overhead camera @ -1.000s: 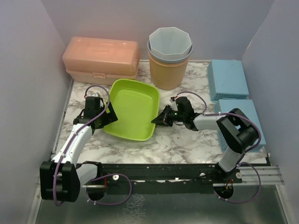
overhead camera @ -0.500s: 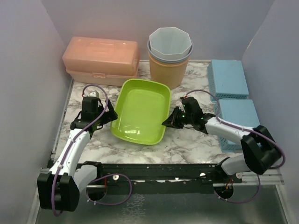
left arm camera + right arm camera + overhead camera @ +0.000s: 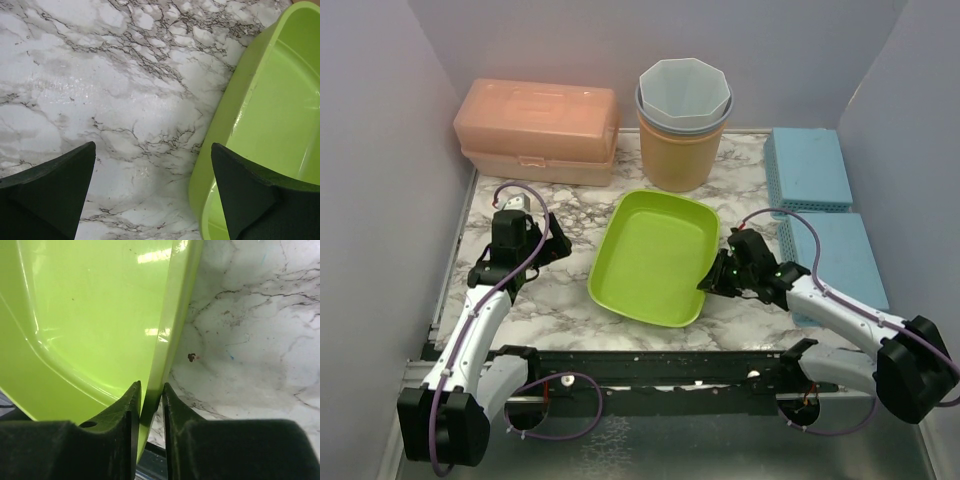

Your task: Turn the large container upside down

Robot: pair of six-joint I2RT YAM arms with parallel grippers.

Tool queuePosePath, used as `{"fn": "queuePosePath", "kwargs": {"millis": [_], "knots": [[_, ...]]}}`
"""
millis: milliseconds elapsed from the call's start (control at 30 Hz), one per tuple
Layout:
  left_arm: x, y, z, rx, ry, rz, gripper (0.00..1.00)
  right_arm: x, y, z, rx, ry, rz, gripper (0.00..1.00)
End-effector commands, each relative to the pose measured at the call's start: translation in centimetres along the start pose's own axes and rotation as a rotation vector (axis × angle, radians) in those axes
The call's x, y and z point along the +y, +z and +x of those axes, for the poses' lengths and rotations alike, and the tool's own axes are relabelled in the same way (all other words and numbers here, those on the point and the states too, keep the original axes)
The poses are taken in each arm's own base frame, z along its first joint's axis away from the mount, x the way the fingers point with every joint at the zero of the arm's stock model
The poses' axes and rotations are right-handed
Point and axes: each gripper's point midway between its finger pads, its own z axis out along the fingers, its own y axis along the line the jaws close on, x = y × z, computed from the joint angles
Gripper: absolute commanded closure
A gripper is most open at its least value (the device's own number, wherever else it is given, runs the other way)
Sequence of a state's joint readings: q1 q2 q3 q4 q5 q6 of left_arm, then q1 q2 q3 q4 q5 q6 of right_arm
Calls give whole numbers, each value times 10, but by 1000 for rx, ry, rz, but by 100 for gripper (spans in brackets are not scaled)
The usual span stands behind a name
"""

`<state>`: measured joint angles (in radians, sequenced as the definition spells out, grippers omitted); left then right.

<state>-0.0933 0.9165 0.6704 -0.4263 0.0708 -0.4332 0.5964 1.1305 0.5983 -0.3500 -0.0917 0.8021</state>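
My right gripper is pinching the large container near its front corner, so before flipping it I will open and take hold of the container's rim nearer its middle (image 3: 714,248).
The large container is a lime-green rectangular tub (image 3: 655,255), open side up, in the middle of the marble table. My right gripper (image 3: 712,282) is shut on its right rim; the right wrist view shows both fingers pinching the thin green wall (image 3: 172,330), gripper midpoint (image 3: 151,390). My left gripper (image 3: 558,244) is open and empty, left of the tub and apart from it. In the left wrist view the tub (image 3: 272,115) lies to the right, with bare marble between the fingers of the left gripper (image 3: 152,150).
An orange lidded box (image 3: 538,130) stands at the back left. A tan bin with a pale blue bin nested in it (image 3: 682,120) stands at the back centre. Two blue baskets (image 3: 808,170) (image 3: 840,255) lie upside down on the right. Walls enclose three sides.
The right gripper has dragged the tub rightward and toward the front. The left gripper stays open to the tub's left.
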Motion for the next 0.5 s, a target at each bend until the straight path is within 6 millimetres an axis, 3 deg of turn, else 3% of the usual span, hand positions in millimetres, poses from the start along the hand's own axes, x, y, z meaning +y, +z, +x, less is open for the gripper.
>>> {"fn": "queuePosePath", "kwargs": {"millis": [0,100,233,467], "knots": [[-1,4,3,10,7,19,1,-4,0,14,27,12,-23,75],[-1,5,4,15,6,15,1,-2,0,9,3,36,-28,52],[-1,4,4,12,5,14,1,5,0,-5,-73,87,-59,48],[0,4,4,12,4,11,1,39,1,-18,-163,261,-337,52]]}}
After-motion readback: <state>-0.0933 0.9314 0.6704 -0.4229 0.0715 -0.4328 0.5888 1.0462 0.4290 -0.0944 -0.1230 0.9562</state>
